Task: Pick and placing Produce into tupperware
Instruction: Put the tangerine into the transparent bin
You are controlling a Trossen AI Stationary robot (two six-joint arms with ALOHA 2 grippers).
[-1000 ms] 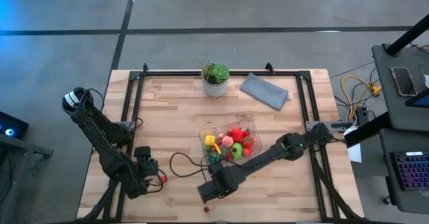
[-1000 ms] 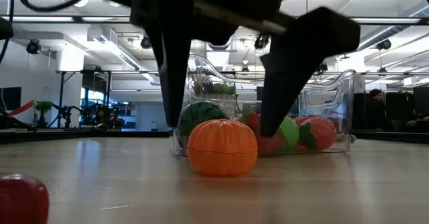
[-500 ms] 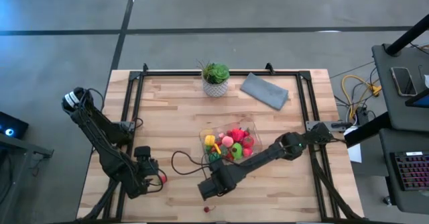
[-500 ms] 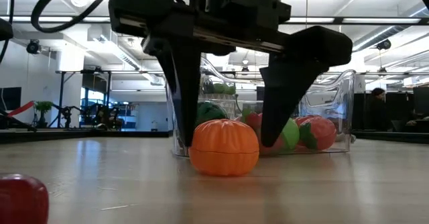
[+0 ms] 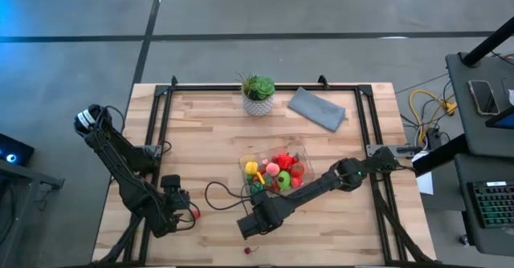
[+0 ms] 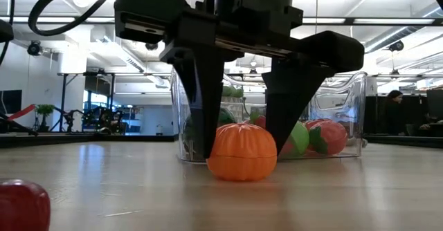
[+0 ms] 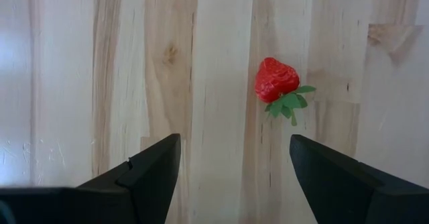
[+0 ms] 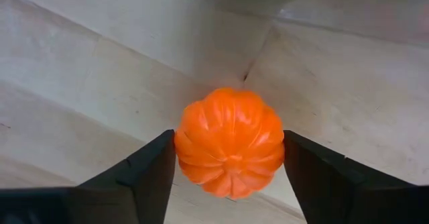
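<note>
Next, I release the orange fruit with my right gripper in the tupperware (image 5: 293, 174), between the light green piece and red tomato.
A ribbed orange fruit (image 8: 229, 150) stands on its underside on the wooden table, just in front of the clear tupperware (image 5: 250, 162). The tupperware holds several red, green, yellow and pink pieces of produce. My right gripper (image 6: 241, 141) reaches down over the orange fruit and is shut on it. Near the table's left front, my left gripper (image 7: 234, 163) hangs open above the bare wood. A red strawberry (image 7: 276, 80) lies on the table just beyond its fingertips, untouched. Another red fruit (image 6: 21, 203) lies by the near edge. My right gripper pinches the orange fruit between its two fingers, one on each of two opposite sides (image 8: 181, 150). The fingers (image 6: 204, 113) come from above and point down. The fruit stays upright with its underside on the table.
At the far edge stand a potted plant (image 5: 259, 94) in a white pot and a folded grey cloth (image 5: 317, 107). A dark cable (image 5: 218, 194) loops from my right gripper above the wood between the arms. Black frame rails (image 5: 161, 123) run along the table's sides.
My right gripper's fingers have closed in from both sides and taken hold of the orange fruit. The fruit has slid a little sideways along the table, still upright.
</note>
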